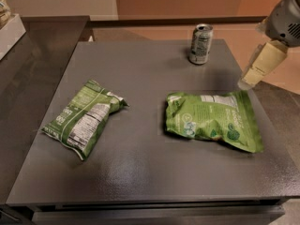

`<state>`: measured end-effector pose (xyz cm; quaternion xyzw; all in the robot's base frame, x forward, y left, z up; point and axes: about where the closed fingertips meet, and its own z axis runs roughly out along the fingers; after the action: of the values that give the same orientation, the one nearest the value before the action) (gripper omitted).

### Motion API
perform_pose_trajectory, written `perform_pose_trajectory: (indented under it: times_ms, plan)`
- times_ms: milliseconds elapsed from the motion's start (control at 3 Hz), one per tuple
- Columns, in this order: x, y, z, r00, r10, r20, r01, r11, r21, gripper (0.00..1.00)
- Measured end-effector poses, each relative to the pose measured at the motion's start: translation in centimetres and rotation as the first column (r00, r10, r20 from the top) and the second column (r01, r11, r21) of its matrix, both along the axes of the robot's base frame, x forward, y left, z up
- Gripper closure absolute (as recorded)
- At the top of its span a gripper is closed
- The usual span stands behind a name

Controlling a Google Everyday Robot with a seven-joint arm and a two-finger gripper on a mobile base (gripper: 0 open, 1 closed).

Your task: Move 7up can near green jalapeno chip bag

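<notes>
I should close my gripper on the upper half of the 7up can [201,35], which is standing near the far edge of the table.
The 7up can [201,43] stands upright near the far edge of the dark table [140,172], right of centre. The green jalapeno chip bag [84,117], darker green with a white nutrition panel, lies flat on the left side. My gripper [248,78] hangs at the right edge of the view, above the table's right side, to the right of and nearer than the can. It touches nothing. One cream-coloured finger [260,64] shows, pointing down and left.
A wider, brighter lime-green chip bag [213,121] lies on the right half of the table, just below my gripper. A white box [9,32] sits on the counter at far left. An orange-brown wall runs behind the table.
</notes>
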<state>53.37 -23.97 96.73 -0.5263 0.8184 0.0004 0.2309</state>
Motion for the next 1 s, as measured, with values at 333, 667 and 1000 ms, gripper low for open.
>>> perform_pose_trajectory:
  times_ms: [333, 667, 1000]
  plan:
    - [4.0, -0.2, -0.2, 0.9968, -0.071, 0.036, 0.068, 0.995, 0.078, 0.00]
    - [7.8, 0.7, -1.0, 0.9902, -0.122, 0.067, 0.112, 0.985, 0.133, 0.00]
    - [11.3, 1.8, -1.7, 0.9826, -0.167, 0.080, 0.150, 0.970, 0.190, 0.00]
